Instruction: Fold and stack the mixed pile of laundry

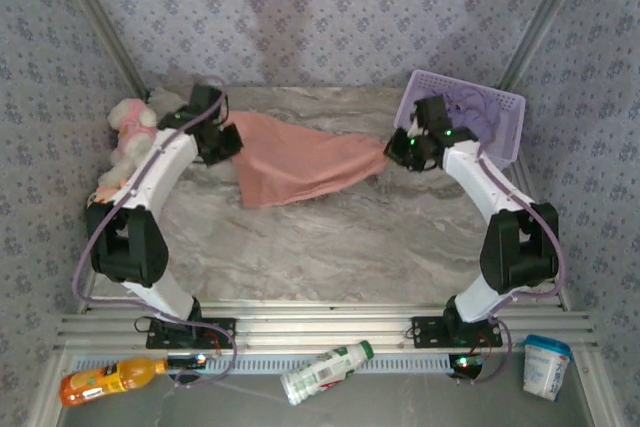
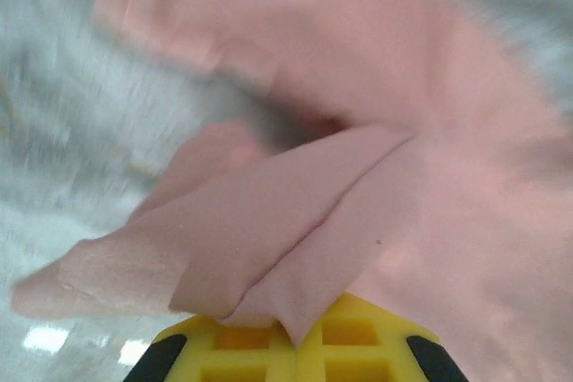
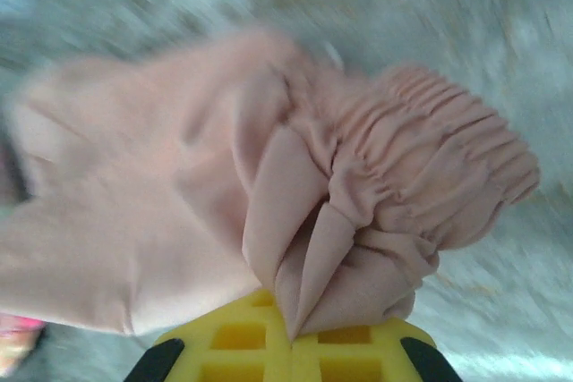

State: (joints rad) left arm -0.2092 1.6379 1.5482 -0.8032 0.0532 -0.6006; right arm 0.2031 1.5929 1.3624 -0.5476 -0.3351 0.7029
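Note:
My right gripper is going to release the gathered elastic waistband on the bare marble [image 1: 402,219], in the space between the lavender mesh basket and the near ledge.
The salmon-pink shorts [image 1: 295,162] hang stretched between my two grippers over the far part of the marble table. My left gripper [image 1: 222,144] is shut on one corner of the shorts [image 2: 295,248], the cloth pinched between its yellow jaws. My right gripper [image 1: 398,150] is shut on the gathered elastic waistband of the shorts [image 3: 385,221]. The middle of the cloth sags onto the tabletop.
A lavender mesh basket [image 1: 490,117] stands tilted at the back right behind my right arm. A pink-and-white plush toy [image 1: 127,132] sits at the back left. On the near ledge lie an orange bottle [image 1: 105,379], a white bottle [image 1: 325,370] and a white tub [image 1: 546,365].

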